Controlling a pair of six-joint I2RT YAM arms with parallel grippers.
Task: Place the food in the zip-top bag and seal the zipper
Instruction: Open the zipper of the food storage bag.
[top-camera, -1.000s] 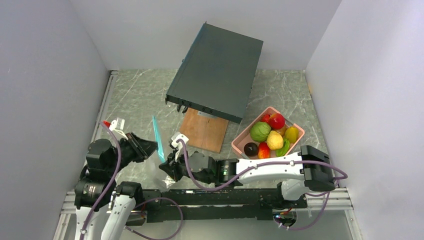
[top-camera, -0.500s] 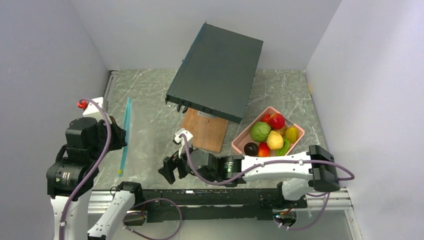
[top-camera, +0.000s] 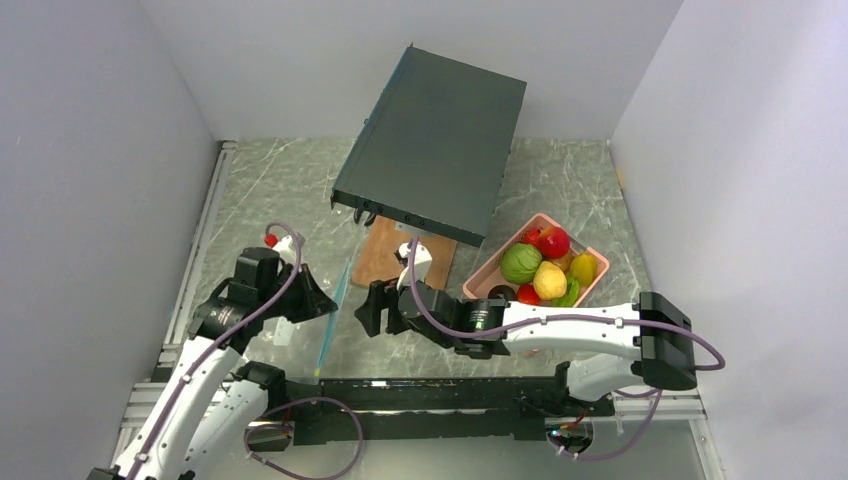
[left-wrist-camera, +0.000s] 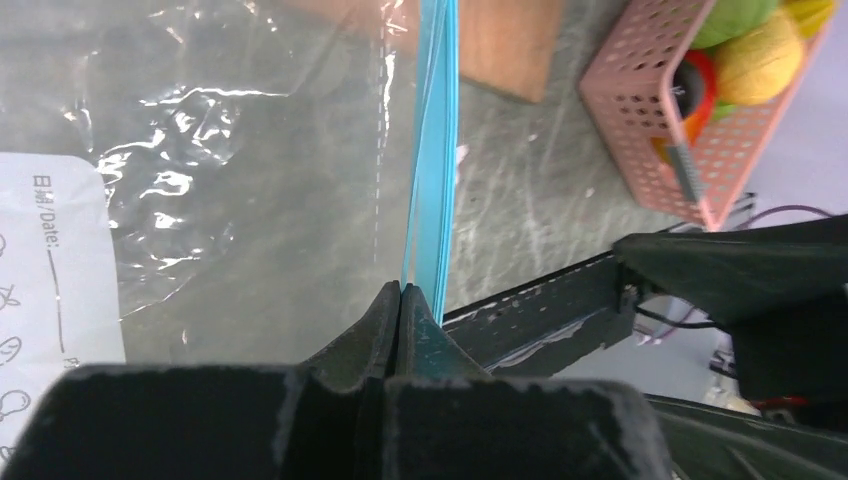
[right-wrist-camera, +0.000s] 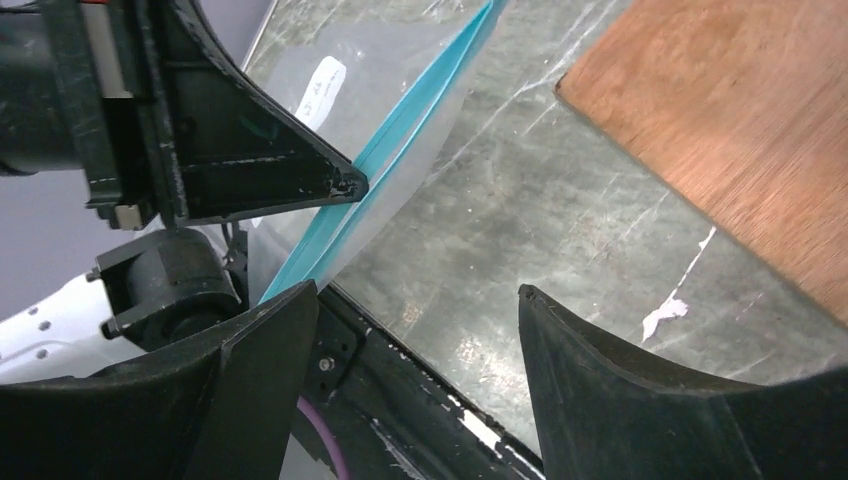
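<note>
The teal zipper's sides lie close together at my left gripper, so my right gripper will pinch the nearer side (right-wrist-camera: 405, 150) while my left gripper takes hold again of only the other.
My left gripper (top-camera: 333, 304) (left-wrist-camera: 400, 290) is shut on the zip-top bag (left-wrist-camera: 250, 180), pinching it at the teal zipper (top-camera: 332, 320) (left-wrist-camera: 435, 150). The clear bag hangs edge-on above the table's near left, its white label (left-wrist-camera: 50, 260) facing the left wrist view. My right gripper (top-camera: 368, 312) (right-wrist-camera: 416, 288) stands open just right of the zipper (right-wrist-camera: 400, 130), holding nothing. The left gripper (right-wrist-camera: 355, 185) shows there, clamped on the strip. The food (top-camera: 540, 265), glossy red, green, yellow and dark toy pieces, lies in the pink tray (top-camera: 478, 287) at the right.
A dark grey flat case (top-camera: 435, 140) leans tilted over the back of the table. A wooden board (top-camera: 385, 255) (right-wrist-camera: 740, 130) lies under its front edge, just beyond my right gripper. White walls close in both sides. A black rail (top-camera: 430, 385) runs along the near edge.
My right gripper opened, let go of the zipper and moved toward the board. The left arm swung the bag out to the far left, then back toward the centre.
</note>
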